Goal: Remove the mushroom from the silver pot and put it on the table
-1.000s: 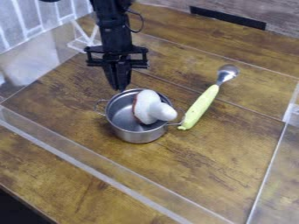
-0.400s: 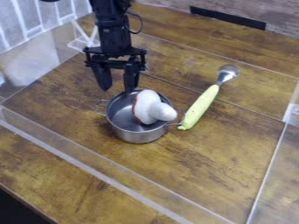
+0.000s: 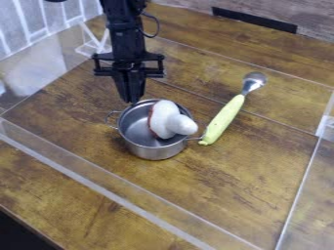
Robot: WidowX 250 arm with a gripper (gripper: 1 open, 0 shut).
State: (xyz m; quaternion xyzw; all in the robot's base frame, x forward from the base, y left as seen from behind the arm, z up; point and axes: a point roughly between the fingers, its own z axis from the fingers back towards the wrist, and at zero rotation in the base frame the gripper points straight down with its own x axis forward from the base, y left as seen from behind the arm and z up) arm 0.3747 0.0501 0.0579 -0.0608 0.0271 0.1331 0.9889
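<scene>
The mushroom leans across the silver pot, clear of my closed gripper; I will open it, grab the pot's back rim (image 3: 135, 104) and tip the mushroom out.
The silver pot (image 3: 141, 147) stands on the dark wooden table (image 3: 241, 190) left of centre. The mushroom (image 3: 171, 120) lies tilted inside it, its white stem sticking out over the right rim and its red-brown cap towards the pot's middle. My black gripper (image 3: 131, 95) hangs straight down just behind the pot's back-left rim, to the left of the mushroom and clear of it. Its fingers are drawn together with nothing between them.
A silver spoon with a yellow-green handle (image 3: 228, 113) lies on the table right of the pot, its handle end almost touching the rim. Clear acrylic walls (image 3: 156, 210) run around the table's edge. A white object (image 3: 33, 68) sits at the far left.
A second ago the gripper was shut, then its fingers spread wide above the pot's back rim. Now they have closed together again at the same place. The mushroom and pot have not moved.
</scene>
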